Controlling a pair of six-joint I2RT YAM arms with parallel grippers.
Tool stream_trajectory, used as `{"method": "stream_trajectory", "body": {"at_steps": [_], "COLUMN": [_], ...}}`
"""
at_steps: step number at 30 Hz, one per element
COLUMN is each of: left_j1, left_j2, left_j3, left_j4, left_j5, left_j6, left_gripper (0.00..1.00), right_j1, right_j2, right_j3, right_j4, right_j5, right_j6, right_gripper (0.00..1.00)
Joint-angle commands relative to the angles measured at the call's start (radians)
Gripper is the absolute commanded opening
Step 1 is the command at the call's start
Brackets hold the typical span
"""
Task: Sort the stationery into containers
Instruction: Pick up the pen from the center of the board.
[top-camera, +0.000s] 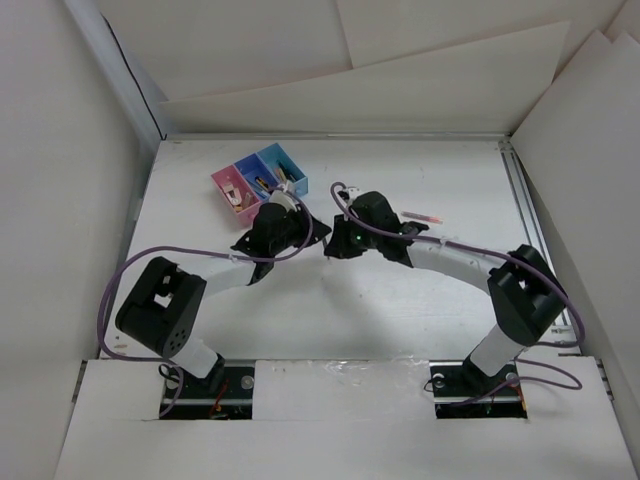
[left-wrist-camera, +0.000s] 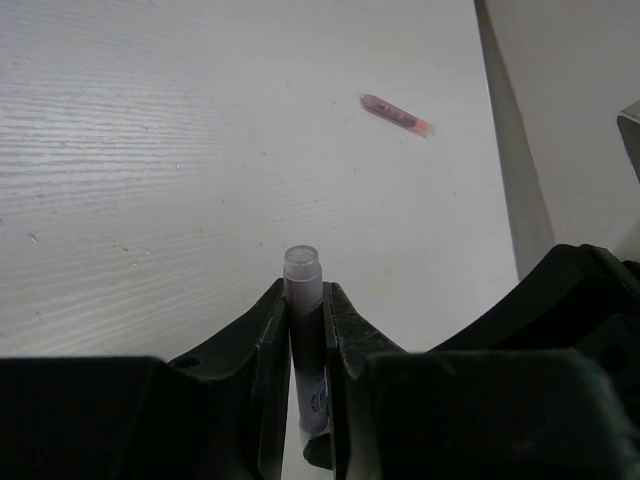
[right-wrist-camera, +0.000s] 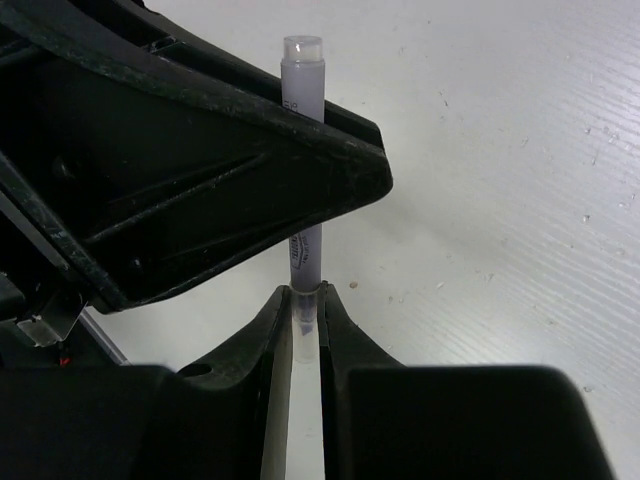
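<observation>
Next, I let go of the pale blue-grey pen, now held over the table's middle, inside the light blue bin (top-camera: 284, 169) with my left gripper.
A pale blue-grey pen (left-wrist-camera: 303, 268) is held between both grippers over the middle of the table. My left gripper (left-wrist-camera: 305, 292) is shut on its barrel. My right gripper (right-wrist-camera: 305, 297) is shut on its clear cap end (right-wrist-camera: 305, 310), with the barrel (right-wrist-camera: 302, 75) running up behind the left gripper's fingers (right-wrist-camera: 200, 180). In the top view the two grippers meet nose to nose, left (top-camera: 308, 230) and right (top-camera: 337, 240). A pink-red pen (top-camera: 423, 216) lies on the table right of them; it also shows in the left wrist view (left-wrist-camera: 397, 114). The pink (top-camera: 228, 192), dark blue (top-camera: 252, 174) and light blue (top-camera: 288, 168) bins stand behind the left gripper.
The bins hold several small items. White walls (top-camera: 80, 200) enclose the table on the left, back and right. Purple cables (top-camera: 130, 270) loop off both arms.
</observation>
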Motion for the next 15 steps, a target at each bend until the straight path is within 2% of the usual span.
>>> {"method": "stream_trajectory", "body": {"at_steps": [1, 2, 8, 11, 15], "left_j1": [0.004, 0.004, 0.004, 0.032, 0.11], "left_j2": [-0.003, -0.003, -0.023, 0.007, 0.053], "left_j3": [0.05, 0.064, 0.151, 0.22, 0.279], "left_j4": [0.046, 0.033, -0.057, -0.102, -0.1], "left_j5": [-0.024, -0.047, -0.133, -0.161, -0.152], "left_j6": [-0.007, -0.007, 0.015, 0.036, 0.01], "left_gripper": [0.09, 0.07, 0.06, 0.06, 0.06], "right_j1": [0.006, 0.006, -0.021, -0.049, -0.086], "right_j2": [-0.026, -0.026, -0.13, -0.231, -0.377], "right_j3": [-0.012, -0.012, -0.046, -0.086, -0.142], "right_j4": [0.064, 0.064, 0.064, 0.055, 0.044], "right_j5": [-0.039, -0.039, -0.027, -0.027, 0.007], "right_j6": [0.01, 0.01, 0.01, 0.001, 0.001], "right_gripper": [0.0, 0.0, 0.45, 0.54, 0.55]}}
